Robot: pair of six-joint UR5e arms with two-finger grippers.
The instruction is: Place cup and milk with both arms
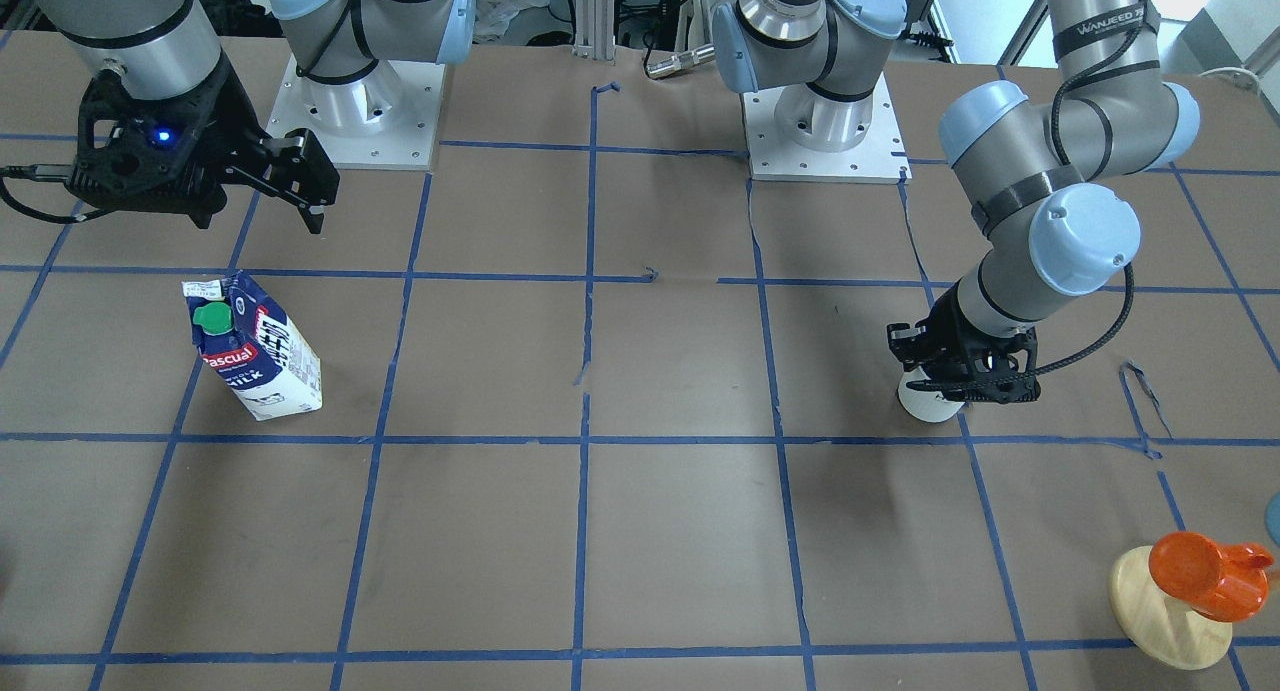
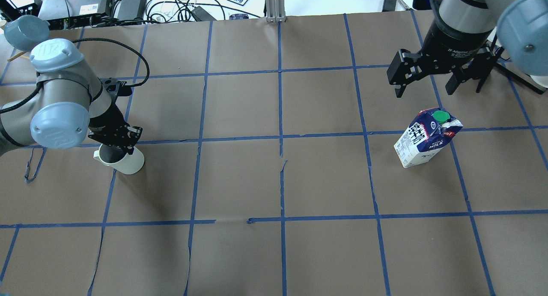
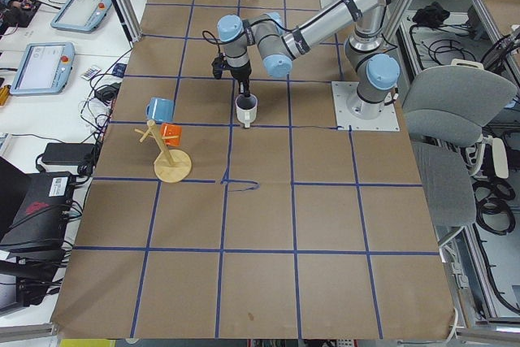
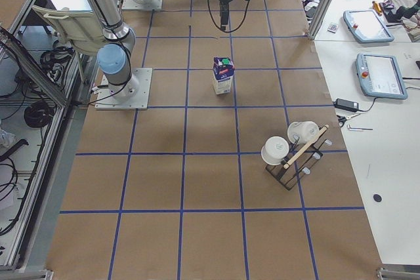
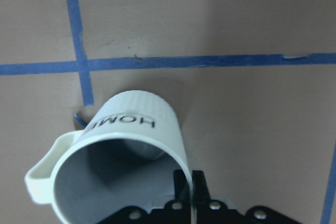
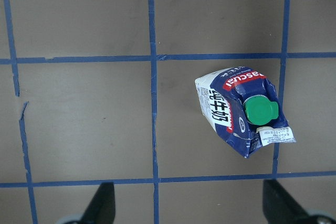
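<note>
My left gripper should put the white cup down on the blue tape crossing in the middle of the table (image 1: 577, 447).
The white ribbed cup (image 5: 131, 145) with "HOME" lettering is upright at the table's left side (image 2: 124, 161), (image 1: 925, 401), (image 3: 246, 110). My left gripper (image 5: 190, 182) is shut on its rim from above, one finger inside and one outside; it also shows in the overhead view (image 2: 116, 142). I cannot tell whether the cup touches the table. The blue and white milk (image 2: 426, 139) with a green cap stands upright at the right (image 1: 255, 351), (image 6: 241, 111), (image 4: 223, 75). My right gripper (image 2: 426, 90) hangs open and empty above the table, behind the carton (image 6: 190, 205).
An orange cup (image 1: 1205, 571) hangs on a round wooden stand (image 1: 1165, 616) at the far left corner, with a blue mug (image 3: 160, 109) on it. A rack with white cups (image 4: 292, 152) stands at the right end. The arm bases (image 1: 350, 106) sit at the robot's edge.
</note>
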